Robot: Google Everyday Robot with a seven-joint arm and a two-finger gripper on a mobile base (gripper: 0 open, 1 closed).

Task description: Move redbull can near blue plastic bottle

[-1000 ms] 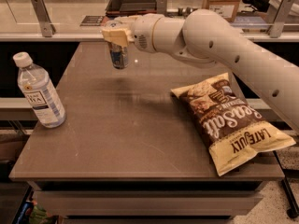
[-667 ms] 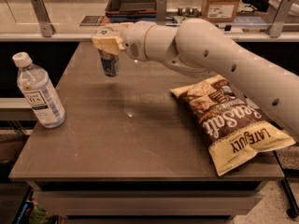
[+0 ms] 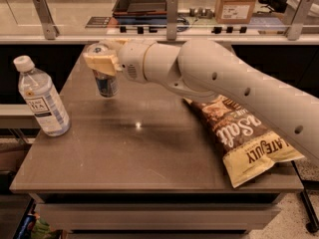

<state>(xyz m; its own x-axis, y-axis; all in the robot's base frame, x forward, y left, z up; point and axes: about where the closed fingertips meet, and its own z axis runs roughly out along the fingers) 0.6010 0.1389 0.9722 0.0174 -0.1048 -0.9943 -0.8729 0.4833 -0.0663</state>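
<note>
I need to use my gripper to set the redbull can, now hanging just above the table's back, down on the grey table (image 3: 94,120) beside the plastic bottle, toward the chip bag.
The redbull can (image 3: 105,82) is slim, silver and blue, and hangs upright just above the grey table (image 3: 149,153) at the back left. My gripper (image 3: 101,59) is shut on the can's upper part, with a cream-coloured finger (image 3: 99,62) across its front. The plastic bottle (image 3: 42,99) stands upright near the table's left edge, clear with a white cap and a striped label. The can is to the right of the bottle and a little farther back, well apart from it.
A brown and yellow chip bag (image 3: 239,133) lies on the right half of the table, partly under my arm (image 3: 224,83). A counter with metal posts, a dark tray (image 3: 142,1) and a cardboard box (image 3: 237,4) runs behind the table.
My gripper has carried the can to the left and toward the front, closer to the bottle. The bottle and chip bag have not moved.
</note>
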